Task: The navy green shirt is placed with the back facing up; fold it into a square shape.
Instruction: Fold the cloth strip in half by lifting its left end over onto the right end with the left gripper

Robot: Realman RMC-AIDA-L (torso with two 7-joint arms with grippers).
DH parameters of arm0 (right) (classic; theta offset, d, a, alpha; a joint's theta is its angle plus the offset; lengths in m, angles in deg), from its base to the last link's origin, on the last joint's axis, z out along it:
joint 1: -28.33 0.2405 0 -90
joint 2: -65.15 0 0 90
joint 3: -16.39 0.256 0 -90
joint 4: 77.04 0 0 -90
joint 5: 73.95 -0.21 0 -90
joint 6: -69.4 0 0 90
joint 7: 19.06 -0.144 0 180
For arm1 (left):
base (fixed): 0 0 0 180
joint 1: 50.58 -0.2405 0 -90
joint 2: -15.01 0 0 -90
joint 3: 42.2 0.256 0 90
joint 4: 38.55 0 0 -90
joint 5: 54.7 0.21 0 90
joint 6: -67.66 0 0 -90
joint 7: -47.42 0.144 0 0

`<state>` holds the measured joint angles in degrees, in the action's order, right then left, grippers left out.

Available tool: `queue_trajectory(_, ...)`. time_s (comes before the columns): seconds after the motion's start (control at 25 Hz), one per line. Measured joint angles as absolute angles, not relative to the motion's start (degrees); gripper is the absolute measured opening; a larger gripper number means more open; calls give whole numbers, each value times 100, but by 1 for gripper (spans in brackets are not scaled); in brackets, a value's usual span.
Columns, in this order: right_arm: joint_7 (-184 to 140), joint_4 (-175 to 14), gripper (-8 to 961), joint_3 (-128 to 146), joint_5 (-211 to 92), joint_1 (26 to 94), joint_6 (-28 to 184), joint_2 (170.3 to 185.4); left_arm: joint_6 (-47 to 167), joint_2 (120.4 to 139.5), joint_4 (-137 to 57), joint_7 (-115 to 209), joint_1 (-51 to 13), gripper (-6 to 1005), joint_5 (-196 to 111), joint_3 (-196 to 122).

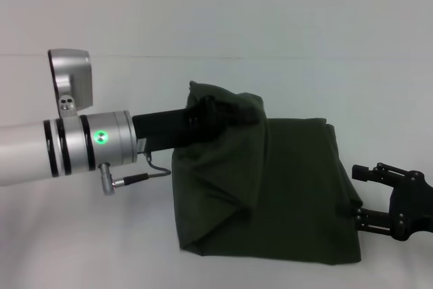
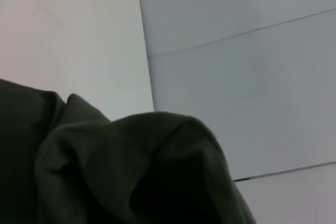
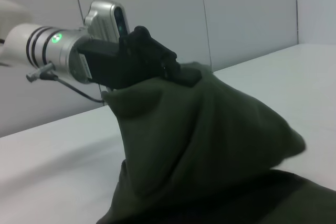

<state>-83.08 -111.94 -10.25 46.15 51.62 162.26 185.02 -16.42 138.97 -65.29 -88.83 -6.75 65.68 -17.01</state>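
Next, my left gripper lets go of the lifted fold on the upper part of the shirt's flat panel (image 1: 283, 141).
The navy green shirt (image 1: 284, 187) lies partly folded on the white table, with its plain side showing. My left gripper (image 1: 226, 109) is shut on a fold of the cloth and holds it lifted above the table, so the cloth hangs from it like a tent. The right wrist view shows this grip (image 3: 189, 74) and the draped shirt (image 3: 210, 145). The left wrist view shows bunched shirt cloth (image 2: 131, 171) close up, with the table and wall beyond. My right gripper (image 1: 360, 194) is open just beside the shirt's right edge, low near the table.
The white table (image 1: 81, 235) extends to the left and front of the shirt. A pale wall (image 1: 270, 5) stands behind the table. The left arm's silver forearm (image 1: 67, 147) reaches in from the left.
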Motion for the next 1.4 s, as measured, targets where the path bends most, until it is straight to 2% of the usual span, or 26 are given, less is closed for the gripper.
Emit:
queue_trajectory(0.92, -8327, -11193, 841, -971, 4611, 5176, 16208, 18494, -1362, 13929, -5466, -7785, -655, 151, 6274, -1662)
queue_trajectory(1.0, -8313, -11194, 841, -964, 4611, 5149, 16188, 18494, -1350, 13929, -5416, -7772, -641, 343, 6271, -1662)
queue_trajectory(1.4, -8287, -11201, 841, -894, 4611, 4982, 16185, 18482, -1288, 13942, -5407, -7594, -472, 701, 6284, -1434)
